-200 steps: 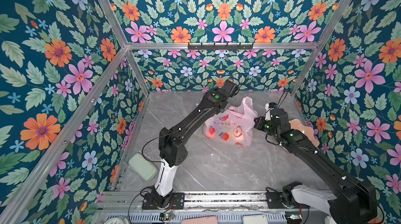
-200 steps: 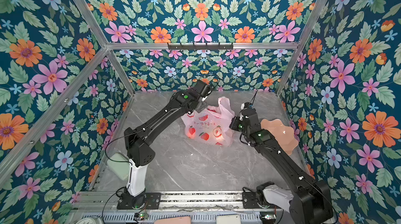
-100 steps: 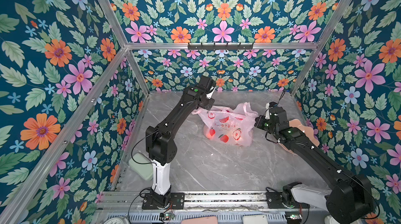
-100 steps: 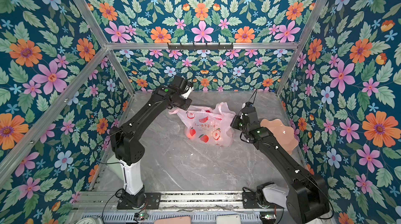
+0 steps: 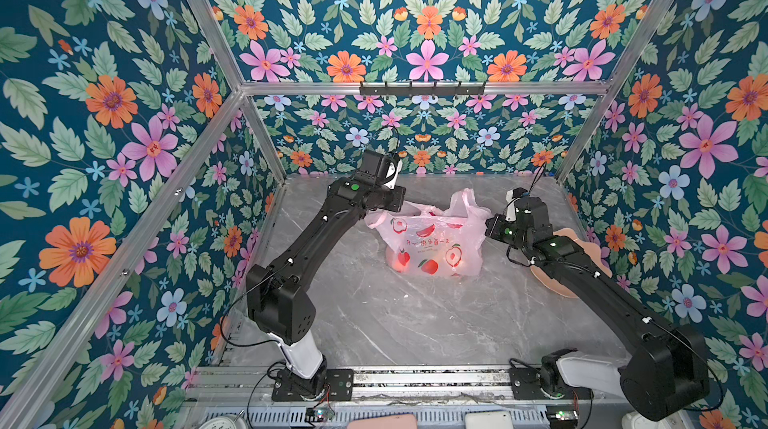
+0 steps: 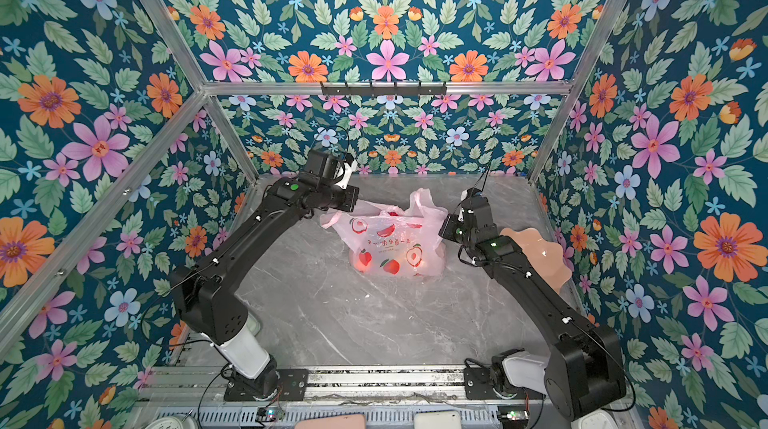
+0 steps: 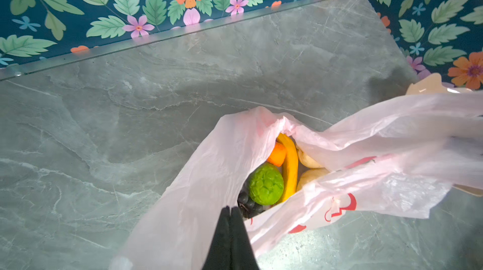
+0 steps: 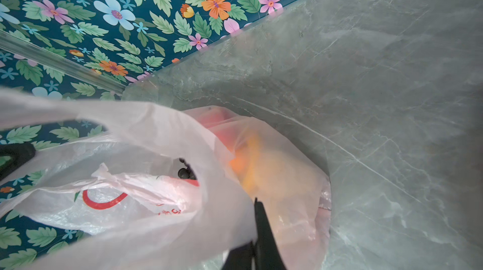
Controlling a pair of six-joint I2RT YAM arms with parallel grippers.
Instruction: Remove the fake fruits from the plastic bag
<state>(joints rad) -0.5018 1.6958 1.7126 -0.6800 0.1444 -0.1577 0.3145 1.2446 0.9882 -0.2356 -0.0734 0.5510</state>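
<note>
The bag's handle film is bunched up over the bag's opening, so next my right gripper opens, grabs the bag's rim (image 5: pixel 481 219) close by and pulls the opening wider.
The pink plastic bag (image 5: pixel 432 240) (image 6: pixel 386 240) stands mid-table, its mouth stretched between both arms. My left gripper (image 5: pixel 376 211) (image 6: pixel 332 211) (image 7: pixel 230 208) is shut on the bag's left rim (image 7: pixel 209 177). My right gripper (image 5: pixel 488 227) (image 6: pixel 442 231) (image 8: pixel 256 200) is shut on the film of the right handle (image 8: pixel 156 130). Inside lie the fake fruits: a bumpy green fruit (image 7: pixel 266 188), a yellow banana (image 7: pixel 290 166), an orange (image 7: pixel 277 154), dark grapes (image 7: pixel 248 204) (image 8: pixel 186 172) and two cream lumps (image 7: pixel 309 160).
A peach-pink scalloped plate (image 5: pixel 582 240) (image 6: pixel 536 244) lies at the right wall, partly under my right arm. Floral walls close in the marble table (image 5: pixel 395 323) on three sides. A black hook rail (image 5: pixel 422 88) hangs on the back wall.
My left gripper closed on the bag's left rim and drew it leftward, spreading the mouth wider. The right gripper kept its hold in nearly the same place.
</note>
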